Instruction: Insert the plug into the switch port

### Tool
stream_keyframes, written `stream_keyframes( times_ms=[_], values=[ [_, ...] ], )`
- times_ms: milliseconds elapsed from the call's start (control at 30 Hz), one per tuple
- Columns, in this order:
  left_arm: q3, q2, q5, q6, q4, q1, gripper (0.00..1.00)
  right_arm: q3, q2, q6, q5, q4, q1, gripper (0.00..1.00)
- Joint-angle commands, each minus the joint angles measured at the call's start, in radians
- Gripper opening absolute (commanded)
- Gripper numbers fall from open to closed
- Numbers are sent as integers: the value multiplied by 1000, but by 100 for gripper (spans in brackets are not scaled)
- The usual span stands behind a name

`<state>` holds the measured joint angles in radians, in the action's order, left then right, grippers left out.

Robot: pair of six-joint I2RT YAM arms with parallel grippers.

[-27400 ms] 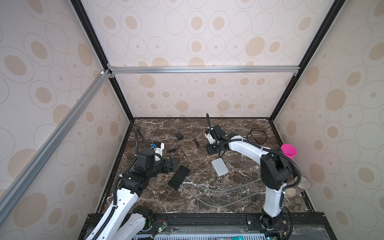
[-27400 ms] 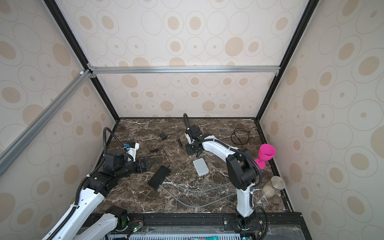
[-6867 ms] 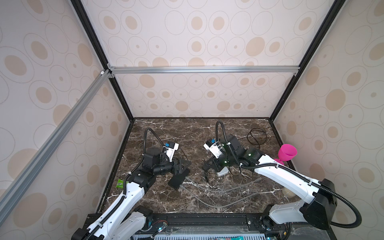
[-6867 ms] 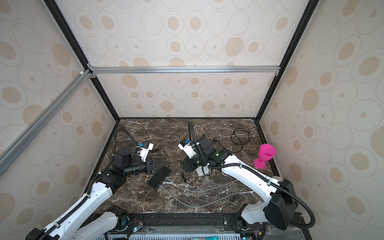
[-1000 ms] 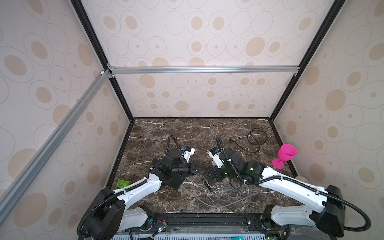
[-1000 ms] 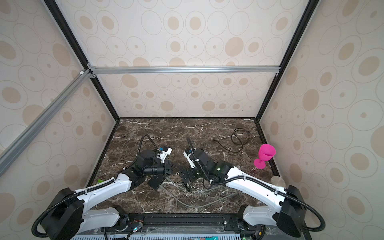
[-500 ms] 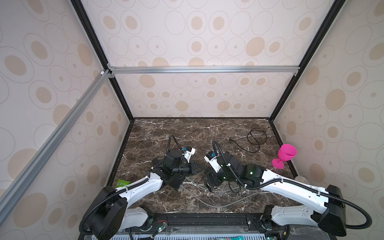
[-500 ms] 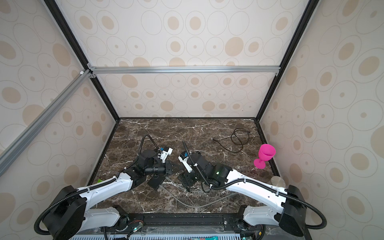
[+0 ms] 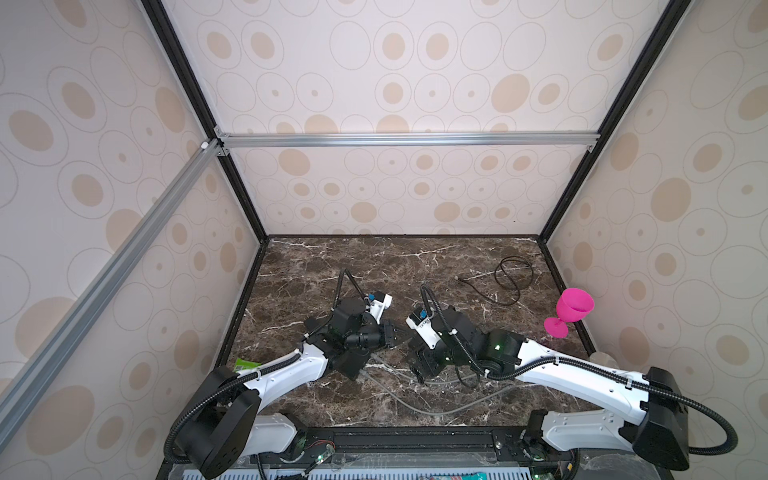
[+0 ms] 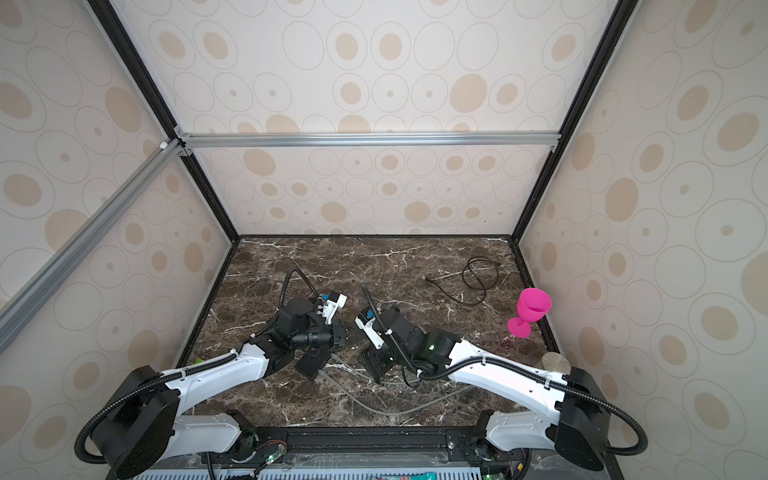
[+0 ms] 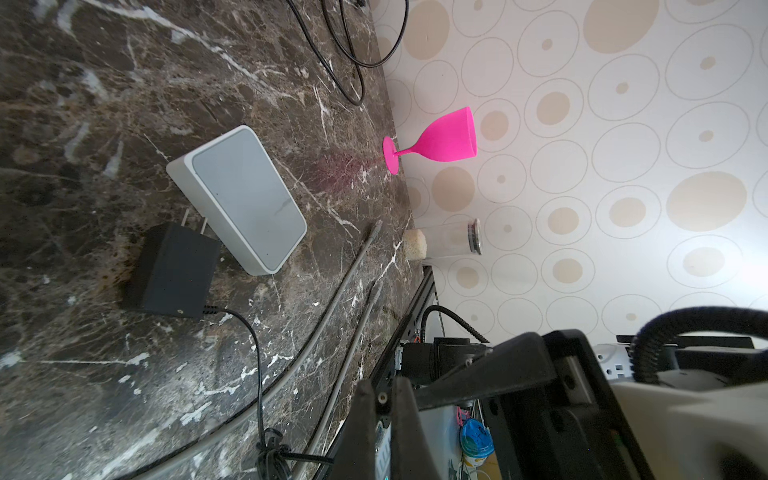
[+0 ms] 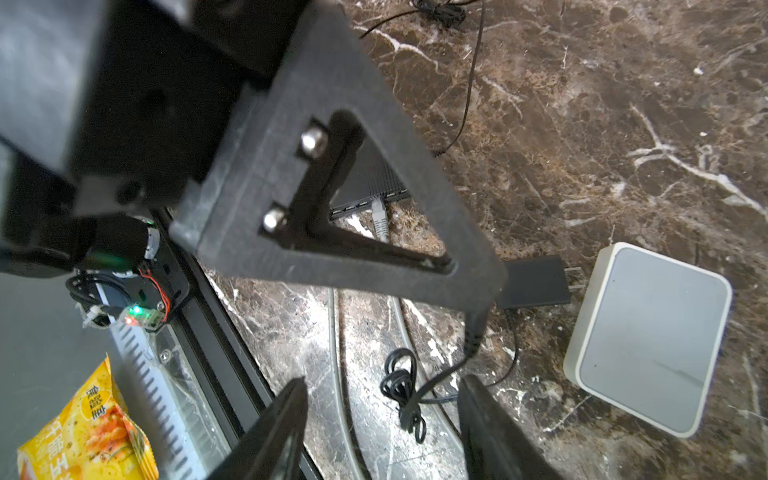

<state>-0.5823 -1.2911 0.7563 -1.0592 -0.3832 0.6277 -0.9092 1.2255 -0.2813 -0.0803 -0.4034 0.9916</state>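
My left fingers cover the black plug's metal tip, so next my right gripper grips the plug's body (image 12: 474, 329) below, freeing the plug's tip before inserting.
The black switch (image 12: 374, 178) lies flat on the marble and shows in both top views (image 9: 353, 368) (image 10: 311, 362), partly under my left arm. A grey plug (image 12: 379, 216) sits at its port row with its grey cable (image 12: 336, 353) trailing off; how deep it sits I cannot tell. My left gripper (image 9: 404, 331) (image 10: 353, 332) (image 11: 386, 399) is shut on the end of a black cord, hovering just right of the switch. My right gripper (image 12: 382, 415) (image 9: 419, 374) stands open low over a bundled black cord (image 12: 403, 386), holding nothing.
A white box (image 12: 648, 336) (image 11: 245, 199) and a black power adapter (image 12: 536, 282) (image 11: 172, 274) lie beside the switch. Two grey cables (image 11: 332, 299) run toward the front rail. A pink goblet (image 9: 573, 309), a clear jar (image 11: 449, 241) and a loose black cable (image 9: 511, 276) stand further right.
My right gripper has narrowed its jaws and shifted slightly toward the front, over the cord. The left arm has moved to the right, still shut.
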Motion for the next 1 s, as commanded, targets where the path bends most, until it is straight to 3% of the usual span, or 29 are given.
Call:
stream_keyframes(
  times_ms=[0,33,167,200,233,433,467,600,633,967],
  values=[
    [-33,7,17,-10,-21,3,0,44,-57,41,-87,45,-23,48],
    [-32,9,15,-10,-22,4,0,62,-74,49,-97,58,-34,48],
    [-28,18,17,-8,-16,4,0,110,-119,49,-156,95,-95,69],
    [-26,21,17,-8,-16,3,0,113,-129,47,-161,95,-103,88],
    [-23,22,18,-8,-17,4,0,112,-133,45,-167,94,-106,100],
    [-24,15,23,-14,-36,4,0,115,-151,-6,-186,113,-134,100],
    [-21,17,25,-16,-39,3,0,124,-152,-21,-209,135,-144,94],
    [-15,24,26,-15,-36,4,0,140,-139,-36,-243,180,-156,46],
    [-15,26,26,-12,-36,4,0,143,-137,-38,-250,191,-160,42],
    [-9,27,32,-22,-55,3,0,91,-63,-9,-239,173,-215,42]
  ],
)
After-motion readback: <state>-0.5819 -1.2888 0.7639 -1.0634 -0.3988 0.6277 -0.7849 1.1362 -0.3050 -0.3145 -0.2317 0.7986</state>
